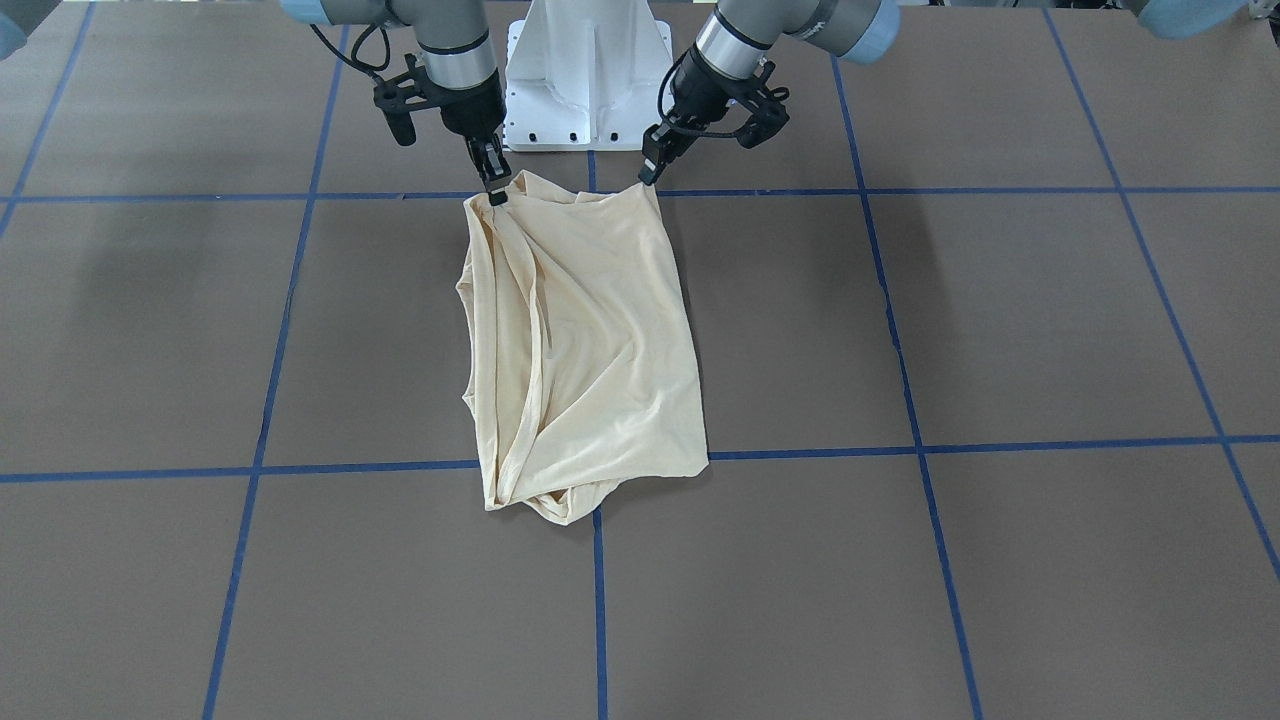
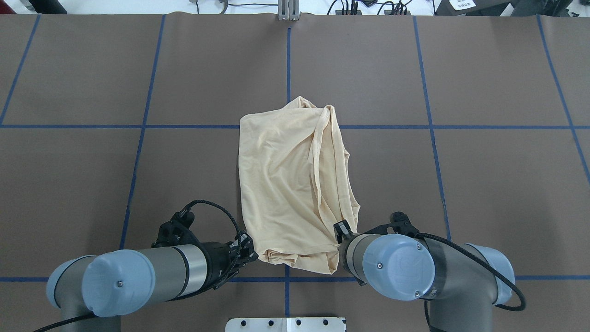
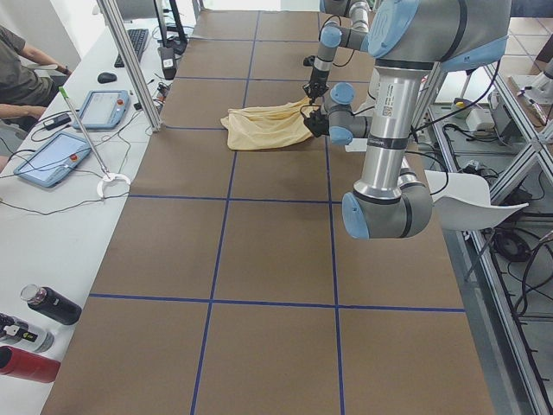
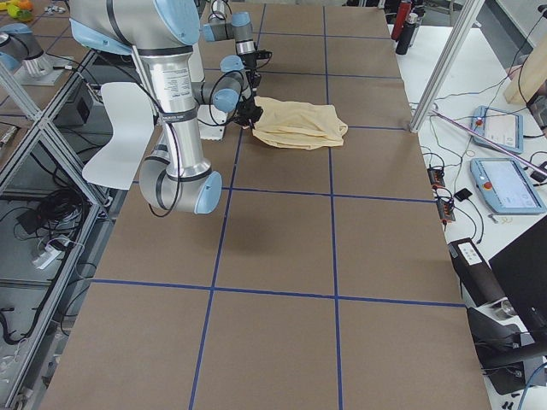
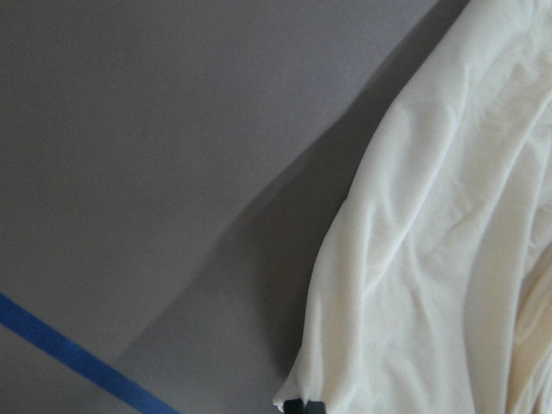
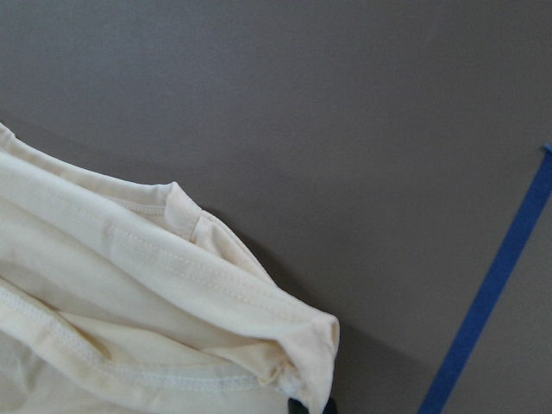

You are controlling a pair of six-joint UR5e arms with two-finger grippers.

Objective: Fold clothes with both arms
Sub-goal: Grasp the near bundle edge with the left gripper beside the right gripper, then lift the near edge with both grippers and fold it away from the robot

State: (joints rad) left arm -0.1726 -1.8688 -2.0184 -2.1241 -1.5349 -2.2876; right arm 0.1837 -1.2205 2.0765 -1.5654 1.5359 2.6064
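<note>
I need to use my left gripper to let go of the shirt's near corner at the far corner (image 1: 725, 464), beside the crosswise blue tape line.
The clothes, one pale cream-yellow shirt (image 1: 590, 340) (image 2: 290, 184), lie folded into a long rumpled rectangle on the brown table, running away from the robot. No print shows. My left gripper (image 1: 648, 176) is low at the near corner on my left (image 2: 249, 251), shut on the shirt's edge. The left wrist view has the fabric (image 5: 431, 259) ending right at the dark fingertips (image 5: 304, 405). My right gripper (image 1: 495, 190) pinches the other near corner (image 2: 341, 228). In the right wrist view the hemmed layers (image 6: 129, 293) bunch at its fingertips (image 6: 306, 405). Both held corners sit slightly raised.
The white pedestal base (image 1: 588, 80) stands just behind both grippers. Blue tape lines (image 2: 288, 60) grid the table. Beyond the table's long edge opposite the robot is a bench with tablets (image 3: 52, 160), bottles (image 3: 47, 304) and a seated person (image 3: 17, 69). An aluminium post (image 3: 130, 69) rises at that edge.
</note>
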